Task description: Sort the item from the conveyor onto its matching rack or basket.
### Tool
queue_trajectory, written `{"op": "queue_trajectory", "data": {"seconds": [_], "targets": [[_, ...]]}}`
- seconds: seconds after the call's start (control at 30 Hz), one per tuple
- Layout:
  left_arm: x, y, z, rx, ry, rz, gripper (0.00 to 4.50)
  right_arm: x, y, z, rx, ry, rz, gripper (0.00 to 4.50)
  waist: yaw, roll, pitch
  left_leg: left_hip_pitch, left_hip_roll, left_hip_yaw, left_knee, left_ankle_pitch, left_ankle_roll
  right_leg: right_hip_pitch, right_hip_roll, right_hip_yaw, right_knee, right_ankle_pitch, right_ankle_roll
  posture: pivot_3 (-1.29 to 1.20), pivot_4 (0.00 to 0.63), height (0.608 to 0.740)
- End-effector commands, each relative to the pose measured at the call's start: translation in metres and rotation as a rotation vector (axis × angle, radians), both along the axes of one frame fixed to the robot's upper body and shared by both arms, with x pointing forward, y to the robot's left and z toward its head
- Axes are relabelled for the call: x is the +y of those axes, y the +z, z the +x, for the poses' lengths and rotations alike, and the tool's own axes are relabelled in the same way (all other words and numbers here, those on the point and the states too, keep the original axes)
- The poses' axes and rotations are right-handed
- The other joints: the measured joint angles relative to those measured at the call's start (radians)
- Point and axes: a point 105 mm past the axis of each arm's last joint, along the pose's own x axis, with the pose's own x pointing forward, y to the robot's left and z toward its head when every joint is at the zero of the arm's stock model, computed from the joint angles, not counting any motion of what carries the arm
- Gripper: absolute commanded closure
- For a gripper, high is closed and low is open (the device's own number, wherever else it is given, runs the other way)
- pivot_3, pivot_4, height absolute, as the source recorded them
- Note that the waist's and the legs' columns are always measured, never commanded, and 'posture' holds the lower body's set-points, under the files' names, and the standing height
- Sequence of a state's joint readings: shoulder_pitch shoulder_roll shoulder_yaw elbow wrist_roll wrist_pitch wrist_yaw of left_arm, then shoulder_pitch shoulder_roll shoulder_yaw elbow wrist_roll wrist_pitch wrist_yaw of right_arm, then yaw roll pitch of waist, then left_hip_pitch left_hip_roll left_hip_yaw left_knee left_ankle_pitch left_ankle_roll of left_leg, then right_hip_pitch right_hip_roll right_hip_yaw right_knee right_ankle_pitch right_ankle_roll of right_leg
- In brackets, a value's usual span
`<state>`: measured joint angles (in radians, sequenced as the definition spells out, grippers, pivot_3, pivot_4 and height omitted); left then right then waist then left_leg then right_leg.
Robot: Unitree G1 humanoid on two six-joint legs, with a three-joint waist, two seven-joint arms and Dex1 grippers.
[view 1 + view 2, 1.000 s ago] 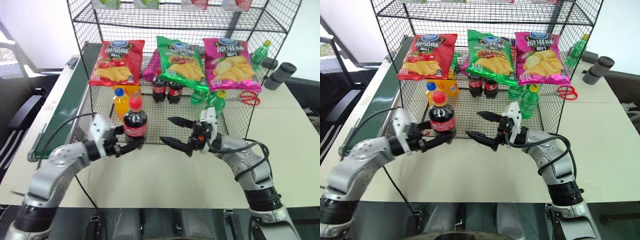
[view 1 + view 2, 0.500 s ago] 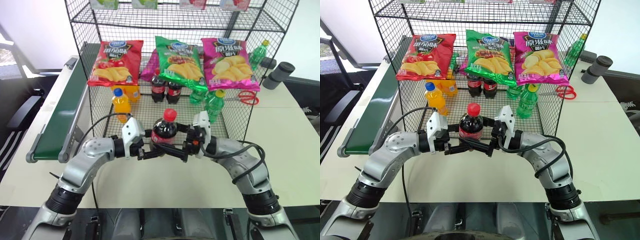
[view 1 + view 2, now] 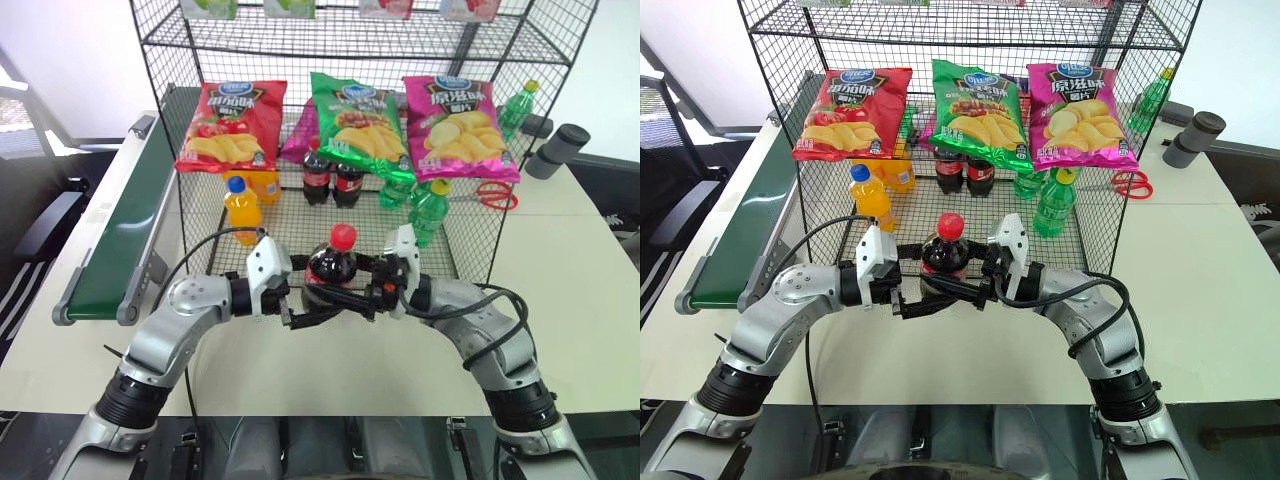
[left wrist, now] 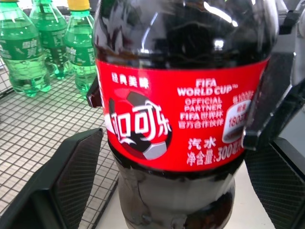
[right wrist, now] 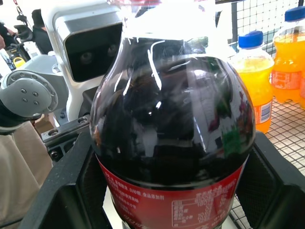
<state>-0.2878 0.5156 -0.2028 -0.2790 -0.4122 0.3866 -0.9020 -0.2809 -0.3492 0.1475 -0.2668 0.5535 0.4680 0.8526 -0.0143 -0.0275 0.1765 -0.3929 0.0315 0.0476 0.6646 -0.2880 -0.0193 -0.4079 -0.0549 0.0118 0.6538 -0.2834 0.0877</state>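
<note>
My right gripper should put the cola bottle down on the bottom bin's inside (image 3: 343, 242), in front of the two cola bottles.
The cola bottle (image 3: 335, 268), red cap up and red label showing, stands upright in the air between my two grippers, just in front of the rack's (image 3: 160, 100) mesh-walled bottom bin. My right gripper (image 3: 345, 287) reaches in from the right and is shut on the bottle's body. In the left wrist view the left fingers (image 4: 71, 176) stand off both sides of the bottle (image 4: 181, 119); my left gripper (image 3: 312, 306) is open. The dark green conveyor (image 3: 115, 240) runs along the left side of the table.
Two cola bottles (image 3: 332, 180), orange soda bottles (image 3: 240, 208) and green bottles (image 3: 428, 205) stand in the bottom bin. Three chip bags (image 3: 360, 120) lie on the tier above. Scissors (image 3: 495, 195) and a grey cylinder (image 3: 560, 150) lie to the right.
My left gripper carried the bottle rightward to the right gripper. The right gripper has shut on it and the left gripper has opened.
</note>
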Motion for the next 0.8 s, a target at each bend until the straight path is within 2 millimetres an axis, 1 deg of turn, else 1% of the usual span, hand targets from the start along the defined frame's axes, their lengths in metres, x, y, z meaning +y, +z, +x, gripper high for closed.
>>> {"op": "queue_trajectory", "data": {"seconds": [0.03, 0.13, 0.23, 0.33, 0.43, 0.6, 0.67, 0.8], "targets": [[0.014, 0.01, 0.003, -0.049, 0.062, -0.007, 0.04, -0.004, 0.021, 0.009, -0.103, -0.063, 0.047, 1.53, 0.0, 0.0, 0.0, 0.0, 0.0, 0.0, 0.0, 0.0, 0.0, 0.0, 0.0, 0.0, 0.0, 0.0, 0.0, 0.0, 0.15, 0.74], [0.035, 0.007, 0.008, -0.032, 0.161, -0.008, 0.04, -0.013, 0.019, 0.029, -0.152, -0.191, 0.024, 1.53, -0.002, 0.0, 0.0, 0.0, 0.0, 0.0, 0.0, 0.0, 0.0, 0.0, 0.0, 0.0, 0.001, 0.0, 0.0, 0.0, 0.15, 0.74], [0.06, -0.001, 0.009, -0.033, 0.274, 0.02, 0.04, -0.024, 0.004, 0.055, -0.19, -0.349, -0.062, 1.53, -0.003, 0.0, 0.0, 0.0, 0.0, 0.0, 0.0, 0.0, 0.0, 0.0, -0.001, 0.0, 0.001, 0.0, 0.0, 0.0, 0.15, 0.74], [0.073, -0.003, 0.012, -0.045, 0.359, 0.004, 0.04, -0.03, -0.007, 0.078, -0.216, -0.486, -0.093, 1.53, 0.0, 0.0, 0.0, 0.0, 0.0, 0.0, 0.0, 0.0, 0.0, 0.0, -0.001, 0.0, 0.001, 0.0, 0.0, 0.0, 0.15, 0.74], [0.08, 0.005, 0.015, -0.104, 0.451, -0.069, 0.04, -0.03, -0.013, 0.098, -0.256, -0.594, -0.1, 1.53, -0.002, 0.0, 0.0, 0.0, 0.0, 0.001, 0.0, 0.0, 0.0, -0.001, -0.002, 0.001, 0.001, 0.0, 0.0, 0.0, 0.15, 0.74], [0.085, 0.015, 0.017, -0.178, 0.577, -0.171, 0.04, -0.026, -0.018, 0.116, -0.27, -0.667, -0.069, 1.53, -0.004, 0.0, 0.0, 0.0, 0.0, 0.002, 0.0, 0.0, 0.0, -0.001, -0.002, 0.001, 0.001, 0.0, 0.0, 0.0, 0.15, 0.74], [0.086, 0.016, 0.016, -0.177, 0.6, -0.197, 0.04, -0.022, -0.019, 0.121, -0.267, -0.683, -0.059, 1.53, -0.008, 0.0, 0.0, 0.0, 0.0, 0.002, 0.0, 0.0, 0.0, -0.001, -0.002, 0.001, 0.001, 0.0, 0.0, 0.0, 0.15, 0.74], [0.081, 0.008, 0.009, -0.145, 0.598, -0.201, 0.04, -0.008, -0.02, 0.13, -0.264, -0.692, -0.046, 1.53, -0.011, 0.0, 0.0, 0.001, 0.001, 0.002, 0.0, 0.0, -0.001, -0.002, -0.003, 0.001, 0.003, 0.0, 0.0, 0.0, 0.15, 0.74]]}}
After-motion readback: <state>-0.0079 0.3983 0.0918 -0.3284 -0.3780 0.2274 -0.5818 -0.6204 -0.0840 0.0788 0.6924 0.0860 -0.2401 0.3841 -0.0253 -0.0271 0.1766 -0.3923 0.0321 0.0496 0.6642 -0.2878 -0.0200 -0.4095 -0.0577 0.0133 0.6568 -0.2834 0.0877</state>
